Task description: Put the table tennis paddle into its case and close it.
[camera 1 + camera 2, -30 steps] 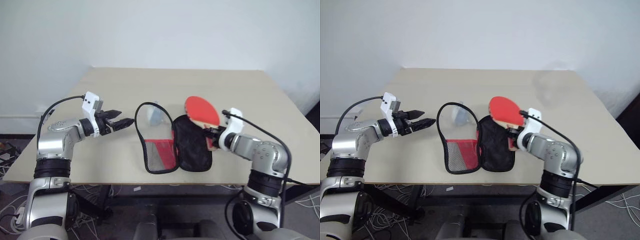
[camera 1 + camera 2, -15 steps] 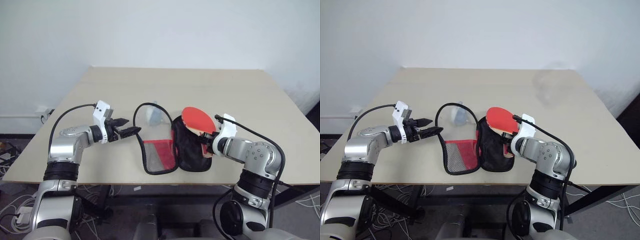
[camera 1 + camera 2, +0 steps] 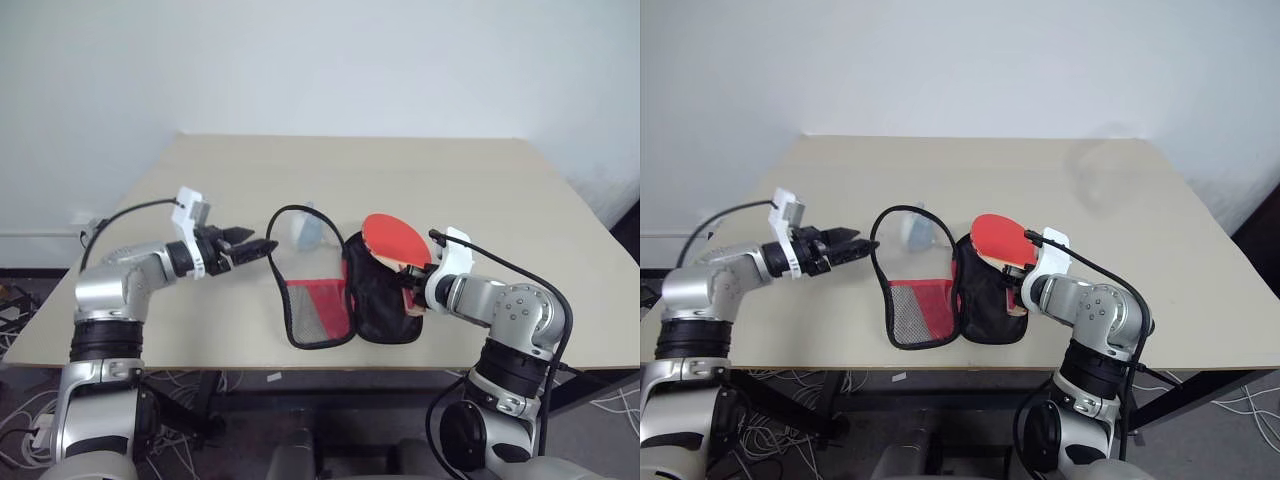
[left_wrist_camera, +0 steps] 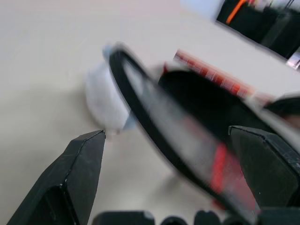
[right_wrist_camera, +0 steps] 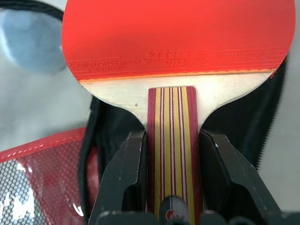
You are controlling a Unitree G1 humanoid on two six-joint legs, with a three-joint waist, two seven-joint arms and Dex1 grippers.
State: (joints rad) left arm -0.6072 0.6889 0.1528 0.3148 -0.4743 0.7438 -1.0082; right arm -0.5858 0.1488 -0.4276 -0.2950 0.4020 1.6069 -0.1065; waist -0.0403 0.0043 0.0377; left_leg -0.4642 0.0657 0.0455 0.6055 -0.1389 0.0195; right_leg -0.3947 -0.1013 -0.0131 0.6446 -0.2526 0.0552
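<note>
The table tennis paddle will go down from my right gripper inside the black-lined half of the open case [image 3: 393, 277] [image 5: 185, 117]. Its blade now hangs over that half's far end.
The case [image 3: 320, 305] lies unzipped on the table, with a red mesh half on the left and a black-lined half [image 3: 385, 300] on the right. Its black rim [image 4: 140, 108] stands up in a loop. My right gripper [image 5: 171, 154] is shut on the wooden handle of the table tennis paddle [image 3: 397, 240]. The red blade hangs tilted over the far end of the black half. My left gripper [image 3: 255, 241] is open and points at the looped rim from the left. In the left wrist view the rim runs between its fingers [image 4: 79, 168]; whether they touch it I cannot tell.
A small grey-white plush lump [image 3: 308, 232] sits just behind the case, inside the rim's loop. The tan table [image 3: 450, 170] stretches bare beyond it. Its front edge runs close under the case.
My left gripper moved right toward the case's rim, dipped, then rose again. The paddle shifted slightly down and left over the black half, then held still.
</note>
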